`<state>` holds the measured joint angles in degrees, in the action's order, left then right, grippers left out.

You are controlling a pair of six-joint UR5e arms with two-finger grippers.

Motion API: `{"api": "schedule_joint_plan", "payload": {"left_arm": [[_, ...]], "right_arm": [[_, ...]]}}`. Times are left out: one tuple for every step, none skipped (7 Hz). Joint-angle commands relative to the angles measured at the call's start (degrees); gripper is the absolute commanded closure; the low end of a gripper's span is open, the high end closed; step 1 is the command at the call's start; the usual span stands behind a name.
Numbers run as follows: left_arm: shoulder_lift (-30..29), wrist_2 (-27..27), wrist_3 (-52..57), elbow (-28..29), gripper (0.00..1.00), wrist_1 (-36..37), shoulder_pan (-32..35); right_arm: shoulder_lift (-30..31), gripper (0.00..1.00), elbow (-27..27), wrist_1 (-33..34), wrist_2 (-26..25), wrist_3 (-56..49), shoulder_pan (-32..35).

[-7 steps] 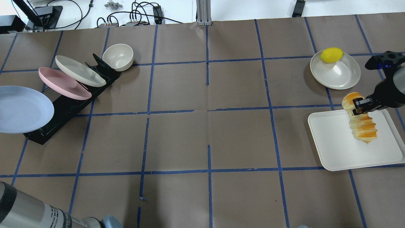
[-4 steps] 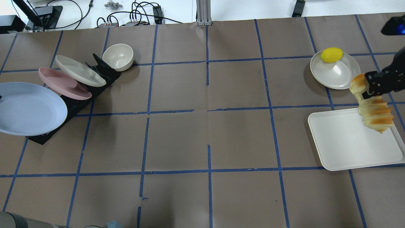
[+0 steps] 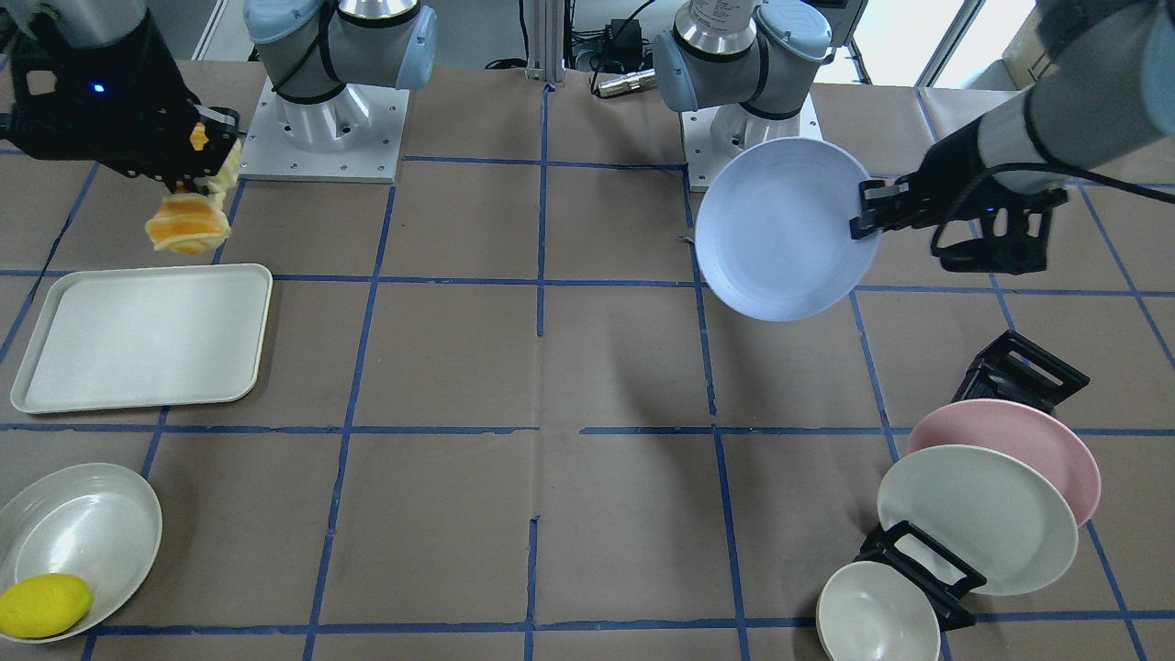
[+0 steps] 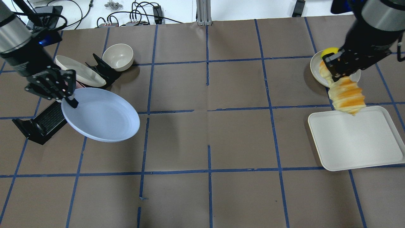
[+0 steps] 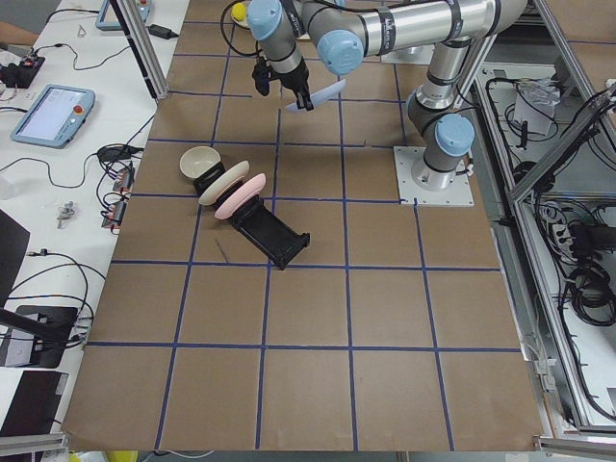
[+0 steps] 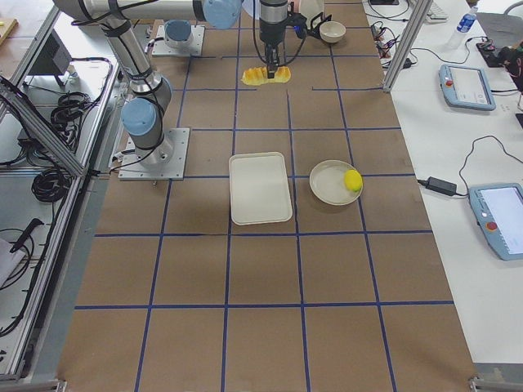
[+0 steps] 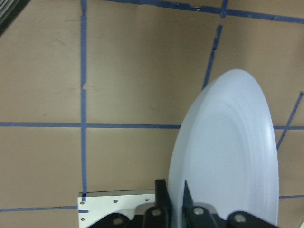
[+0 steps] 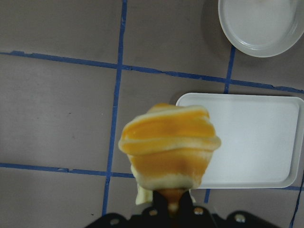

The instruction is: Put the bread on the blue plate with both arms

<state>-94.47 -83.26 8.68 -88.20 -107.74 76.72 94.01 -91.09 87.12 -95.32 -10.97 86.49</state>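
Observation:
Next, my left gripper lets go of the pale blue plate over the gap (image 3: 520,420) in the middle of the table, where the blue tape breaks.
My left gripper (image 4: 70,95) is shut on the rim of the pale blue plate (image 4: 101,114) and holds it in the air, clear of the black dish rack (image 4: 42,122); it also shows in the front view (image 3: 867,213) with the plate (image 3: 780,229), and the plate takes up the right part of the left wrist view (image 7: 228,156). My right gripper (image 4: 332,71) is shut on the striped golden bread (image 4: 345,98), which hangs above the far edge of the white tray (image 4: 357,142). The bread also shows in the front view (image 3: 186,228) and the right wrist view (image 8: 168,145).
The rack holds a pink plate (image 3: 1028,436) and a cream plate (image 4: 80,71), with a cream bowl (image 4: 118,57) beside it. A yellow lemon (image 3: 44,606) lies in a shallow white bowl (image 3: 83,528) at the far right. Cables run along the back edge.
The left arm has lifted the blue plate off the rack and carried it right, toward the table's middle. The right gripper has raised the bread off the tray and moved it back and left.

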Motion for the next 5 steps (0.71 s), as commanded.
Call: {"api": "schedule_joint_plan", "payload": {"left_arm": [[-5.86,5.98,-7.79,-0.66,0.99,12.04,11.04],[-9.12,8.18,-8.85,-1.01,0.99,15.16,12.56],[-12.98,12.29,-16.0,-1.1,0.99,18.15,15.27],[-15.63,13.64,-18.59,-1.18,0.99,24.7,18.86],[-18.1,14.0,-19.83,-1.18,0.98,29.21,20.64]], "right_arm": [[-5.75,0.97,4.07,-0.11,0.83,10.58,7.62],[-6.12,0.96,3.9,0.24,4.75,11.05,7.64],[-6.56,0.96,3.73,1.11,5.05,10.62,7.64],[-7.0,0.96,3.55,1.47,5.23,10.36,7.64],[-7.52,0.96,3.38,1.65,5.23,10.44,7.73]]}}
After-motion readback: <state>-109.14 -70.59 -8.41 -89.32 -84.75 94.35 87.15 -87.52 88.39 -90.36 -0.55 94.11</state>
